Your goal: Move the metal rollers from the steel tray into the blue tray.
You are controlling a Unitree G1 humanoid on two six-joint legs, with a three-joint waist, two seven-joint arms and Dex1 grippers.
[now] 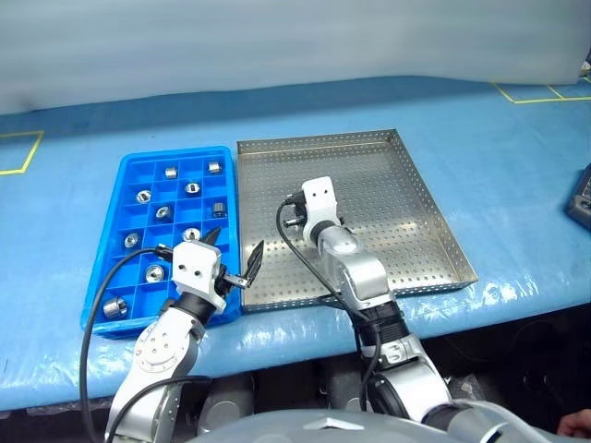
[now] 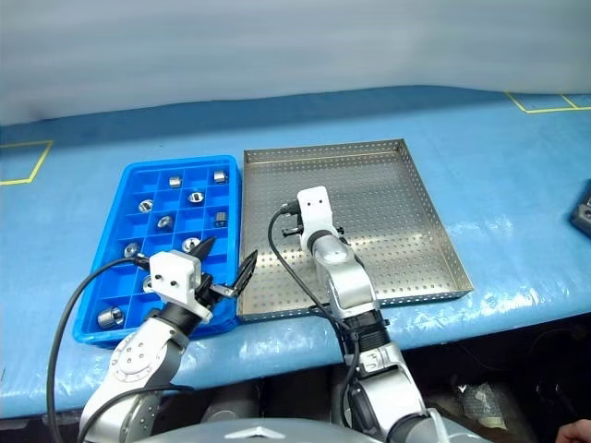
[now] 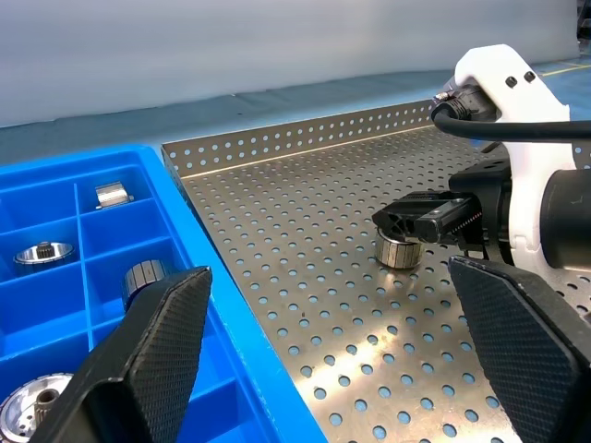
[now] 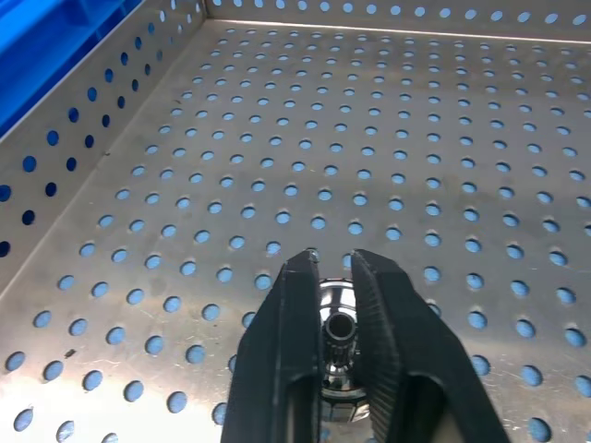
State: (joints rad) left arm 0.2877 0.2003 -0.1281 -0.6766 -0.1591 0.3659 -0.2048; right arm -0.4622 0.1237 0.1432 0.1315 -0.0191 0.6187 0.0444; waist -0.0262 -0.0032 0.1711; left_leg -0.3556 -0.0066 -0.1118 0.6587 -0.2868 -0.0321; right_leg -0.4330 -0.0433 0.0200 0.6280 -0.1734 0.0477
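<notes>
The right gripper's fingers sit almost shut over the top side of the metal roller, so the robot should open that gripper wider and close it around the roller's side (image 3: pixel 398 254).
The steel tray (image 1: pixel 406 212) lies at the centre of the table with its perforated floor almost bare. One metal roller (image 3: pixel 399 250) stands on that floor at the tray's near left. My right gripper (image 4: pixel 334 268) is shut on this roller (image 4: pixel 335 312), a finger on each side. The blue tray (image 1: pixel 125 185) lies against the steel tray's left side. Several metal rollers (image 1: pixel 171 171) sit in its compartments. My left gripper (image 1: pixel 235 249) hangs open and holds nothing, over the blue tray's near right corner.
A blue cover (image 1: pixel 517 148) with yellow tape marks spreads over the table. A dark device (image 1: pixel 582 198) lies at the far right edge. The table's front edge runs just below both trays.
</notes>
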